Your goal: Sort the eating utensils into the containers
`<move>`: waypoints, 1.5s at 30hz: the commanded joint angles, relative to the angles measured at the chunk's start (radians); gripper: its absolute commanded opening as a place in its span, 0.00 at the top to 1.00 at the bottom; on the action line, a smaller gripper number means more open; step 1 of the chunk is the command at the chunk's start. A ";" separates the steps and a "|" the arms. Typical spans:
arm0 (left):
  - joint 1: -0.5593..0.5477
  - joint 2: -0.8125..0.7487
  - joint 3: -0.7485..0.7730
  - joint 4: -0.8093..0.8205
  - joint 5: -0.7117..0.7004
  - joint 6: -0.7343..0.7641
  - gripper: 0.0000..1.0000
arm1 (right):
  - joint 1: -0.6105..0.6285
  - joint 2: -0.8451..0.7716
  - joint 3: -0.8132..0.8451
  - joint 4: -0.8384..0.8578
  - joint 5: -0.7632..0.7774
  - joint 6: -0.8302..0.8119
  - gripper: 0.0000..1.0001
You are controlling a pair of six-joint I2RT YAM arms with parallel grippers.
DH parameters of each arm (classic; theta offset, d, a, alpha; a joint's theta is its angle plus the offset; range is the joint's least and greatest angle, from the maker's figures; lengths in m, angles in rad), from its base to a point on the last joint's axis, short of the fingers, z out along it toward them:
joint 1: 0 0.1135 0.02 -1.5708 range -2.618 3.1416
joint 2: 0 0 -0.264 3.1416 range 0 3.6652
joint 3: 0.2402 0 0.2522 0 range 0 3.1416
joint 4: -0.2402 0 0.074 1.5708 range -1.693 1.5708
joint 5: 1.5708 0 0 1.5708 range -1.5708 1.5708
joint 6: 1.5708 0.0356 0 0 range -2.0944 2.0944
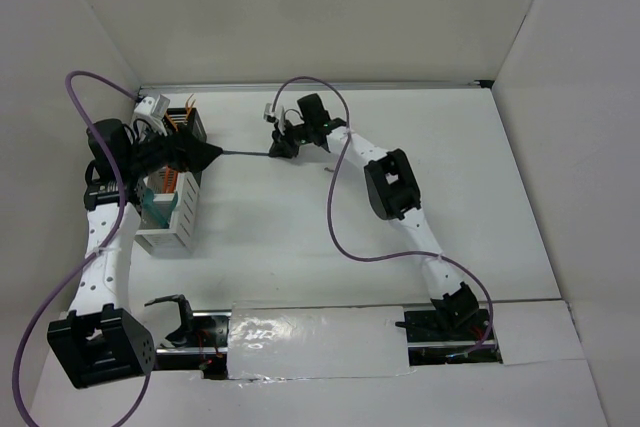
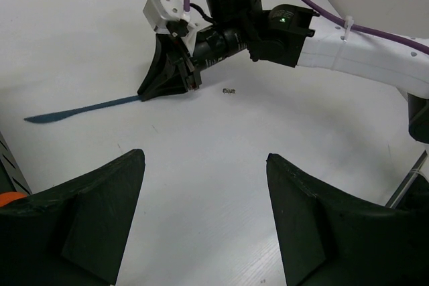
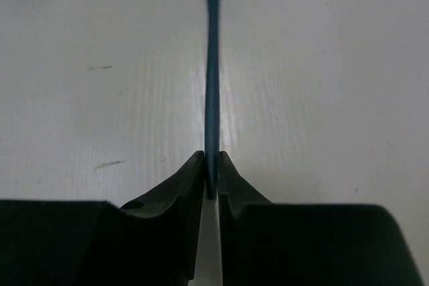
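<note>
The knife is held in my right gripper by the tip of its handle, so that gripper should grasp the handle nearer the blade (image 3: 212, 115) before it hands the knife to my left gripper.
A thin dark blue utensil (image 2: 80, 109), shaped like a knife, lies low over the white table, its blade end pointing towards the containers. My right gripper (image 3: 211, 157) is shut on its handle end (image 3: 212, 98); in the left wrist view that gripper (image 2: 164, 90) stands tips-down on the table. The containers (image 1: 168, 232) form a row at the left, a black one (image 1: 188, 125) at the far end with orange utensils (image 1: 176, 119) in it and a teal piece (image 1: 160, 209) nearer. My left gripper (image 2: 204, 155) is open and empty, hovering beside the bins and facing the knife.
A small dark speck (image 2: 228, 90) lies on the table beside the right gripper. Purple cables (image 1: 345, 237) loop off both arms. White walls enclose the table (image 1: 300, 237) on three sides. A slatted bin side (image 2: 10, 165) shows at the left edge of the left wrist view.
</note>
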 commanded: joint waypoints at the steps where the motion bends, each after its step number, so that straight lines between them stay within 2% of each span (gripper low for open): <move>1: -0.005 -0.032 -0.006 0.039 0.024 -0.013 0.15 | -0.016 -0.014 -0.104 -0.214 -0.035 -0.016 0.80; 7: -0.003 -0.038 -0.006 0.037 0.032 -0.016 0.15 | -0.018 -0.126 -0.313 -0.223 -0.058 -0.044 0.81; 9: -0.003 -0.042 -0.009 0.039 0.035 -0.018 0.14 | -0.007 -0.166 -0.388 -0.223 -0.046 -0.042 0.83; 10: -0.003 -0.042 -0.009 0.037 0.032 -0.018 0.14 | -0.007 -0.183 -0.419 -0.223 -0.046 -0.042 0.88; 14: -0.025 -0.050 -0.004 0.019 0.004 -0.001 0.15 | 0.007 -0.289 -0.619 -0.115 0.003 0.039 0.90; 17: -0.071 -0.062 -0.015 0.007 -0.048 0.002 0.14 | 0.010 -0.439 -0.852 0.012 0.090 0.161 0.91; 18: -0.086 -0.062 -0.015 -0.004 -0.063 0.004 0.15 | 0.014 -0.486 -0.981 0.042 0.157 0.175 0.91; 20: -0.118 -0.059 -0.007 -0.024 -0.102 0.022 0.14 | 0.033 -0.623 -1.099 0.121 0.245 0.294 0.91; 22: -0.152 -0.055 0.002 -0.048 -0.149 0.022 0.15 | 0.045 -0.750 -1.248 0.151 0.339 0.330 0.90; 24: -0.184 -0.049 0.010 -0.062 -0.157 0.014 0.15 | 0.057 -0.836 -1.346 0.217 0.400 0.442 0.85; 25: -0.196 -0.044 0.011 -0.065 -0.169 0.010 0.15 | 0.061 -0.914 -1.430 0.234 0.422 0.460 0.83; 28: -0.259 -0.036 0.022 -0.082 -0.203 0.002 0.15 | 0.094 -1.046 -1.538 0.249 0.506 0.524 0.75; 29: -0.258 -0.036 0.032 -0.090 -0.212 0.002 0.15 | 0.103 -1.074 -1.554 0.249 0.532 0.524 0.73; 32: -0.287 -0.038 0.033 -0.125 -0.246 -0.001 0.15 | 0.142 -1.175 -1.594 0.235 0.627 0.571 0.48; 36: -0.289 -0.068 0.013 -0.150 -0.293 -0.051 0.14 | 0.197 -1.278 -1.583 0.245 0.704 0.567 0.35; 39: -0.292 -0.099 -0.022 -0.147 -0.332 -0.101 0.13 | 0.214 -1.291 -1.525 0.222 0.713 0.534 0.34; 41: -0.290 -0.145 -0.053 -0.144 -0.356 -0.140 0.13 | 0.254 -1.269 -1.481 0.222 0.713 0.443 0.34; 45: -0.290 -0.173 -0.093 -0.154 -0.413 -0.202 0.13 | 0.272 -1.152 -1.379 0.190 0.701 0.363 0.33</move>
